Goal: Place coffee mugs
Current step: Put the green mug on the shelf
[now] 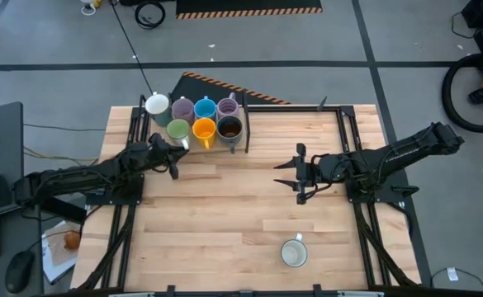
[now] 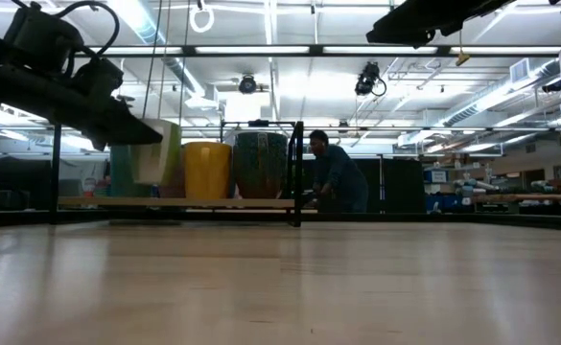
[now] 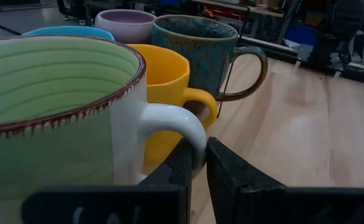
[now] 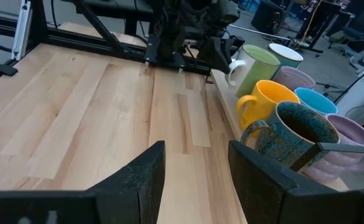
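Observation:
My left gripper needs to let go of the green mug on the wood [image 1: 180, 134] close beside the orange mug, where it will end the near row.
Several coffee mugs stand in two rows on a raised wooden board [image 4: 222, 93] at the table's far left: white [image 1: 157, 105], lilac [image 1: 182, 109], blue [image 1: 205, 107], lilac [image 1: 228, 107], orange [image 1: 203, 129] and speckled blue-green [image 1: 229, 128]. The green mug [image 1: 177, 129], white on its handle side, is at the near row's left end, with my left gripper [image 1: 177, 151] shut on it. Another white mug [image 1: 294, 252] stands alone near the table's near right. My right gripper [image 1: 295, 173] hangs open over the table's middle right, holding nothing. My left gripper pinches the green mug's white handle [image 3: 188, 127] between its two fingers, which show a narrow gap. The fingers come nearly level from the table's near left side. The mug sits about upright, mouth up; whether its base rests on the board, I cannot tell.
A black frame [image 1: 340, 124] runs round the table's far and side edges. An upright black post [image 2: 297, 172] stands at the board's right end. A person [image 2: 336, 177] is in the room behind the table. Bare wood lies between the grippers and toward the near edge.

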Controlling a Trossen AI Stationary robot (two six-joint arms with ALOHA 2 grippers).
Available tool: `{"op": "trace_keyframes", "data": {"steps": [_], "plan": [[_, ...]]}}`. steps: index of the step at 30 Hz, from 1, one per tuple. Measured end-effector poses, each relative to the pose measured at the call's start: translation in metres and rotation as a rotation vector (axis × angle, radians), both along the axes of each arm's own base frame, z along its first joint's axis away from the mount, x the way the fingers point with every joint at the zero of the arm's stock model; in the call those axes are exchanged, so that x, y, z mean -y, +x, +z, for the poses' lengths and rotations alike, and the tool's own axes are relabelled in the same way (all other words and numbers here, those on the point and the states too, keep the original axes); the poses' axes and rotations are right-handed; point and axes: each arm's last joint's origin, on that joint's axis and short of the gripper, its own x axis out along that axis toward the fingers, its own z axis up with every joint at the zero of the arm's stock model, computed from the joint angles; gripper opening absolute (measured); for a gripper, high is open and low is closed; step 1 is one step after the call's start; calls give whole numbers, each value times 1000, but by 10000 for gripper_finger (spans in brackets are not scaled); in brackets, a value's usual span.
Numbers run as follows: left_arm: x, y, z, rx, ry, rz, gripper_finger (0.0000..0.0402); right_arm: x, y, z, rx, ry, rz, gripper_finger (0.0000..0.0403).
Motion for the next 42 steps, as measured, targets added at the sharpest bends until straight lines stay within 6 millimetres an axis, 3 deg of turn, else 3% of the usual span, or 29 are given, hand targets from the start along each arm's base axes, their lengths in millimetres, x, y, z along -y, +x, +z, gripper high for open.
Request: {"op": "trace_keyframes", "data": {"steps": [32,42], "plan": [[-6,10,-12,-31,-93,113,39,-1,0,0,5,8,18,181],[-6,11,-14,-37,-113,107,75,-1,0,1,5,8,18,181]]}}
